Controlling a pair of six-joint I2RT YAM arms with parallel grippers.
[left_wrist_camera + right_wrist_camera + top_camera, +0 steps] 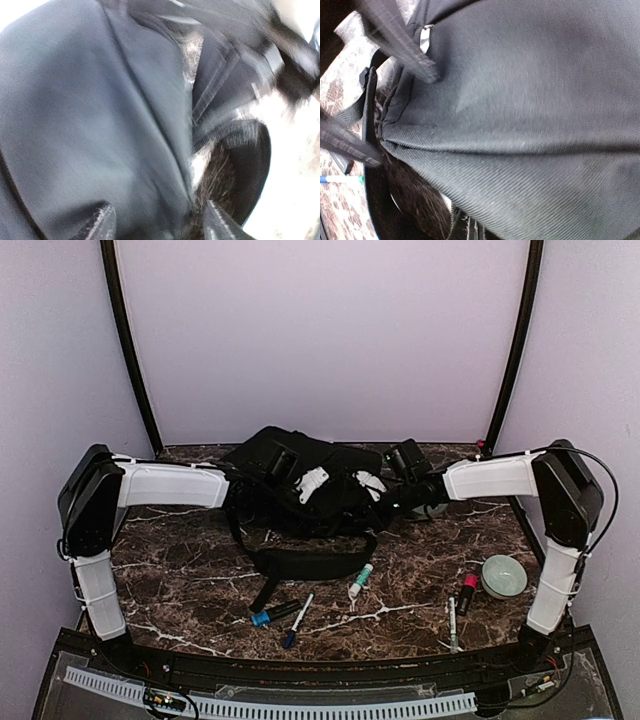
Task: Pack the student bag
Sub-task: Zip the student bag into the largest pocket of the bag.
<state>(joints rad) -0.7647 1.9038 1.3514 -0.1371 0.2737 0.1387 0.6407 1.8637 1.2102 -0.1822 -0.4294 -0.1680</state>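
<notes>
The student bag lies slanted, crumpled behind its strap; my left gripper is already open, and next I should take the bag's front fabric (318, 527) and pull it straight.
The student bag (290, 480), a black soft backpack, lies crumpled at the back middle of the marble table (180, 580), and its strap (300, 562) loops toward me. My left gripper (312, 483) rests on top of the bag. In the left wrist view its fingers (102, 225) stand apart, open over the dark fabric (90, 110). My right gripper (371, 482) is at the bag's right side. In the right wrist view that gripper (466, 229) is shut, its tips pinching a taut fold of the bag's fabric (530, 125).
Loose items lie in front of the bag: a blue-capped marker (272, 615), a thin pen (297, 620), a white-capped green tube (360, 581), a red marker (466, 593) and a white pen (452, 623). A pale bowl (503, 576) stands near the right arm.
</notes>
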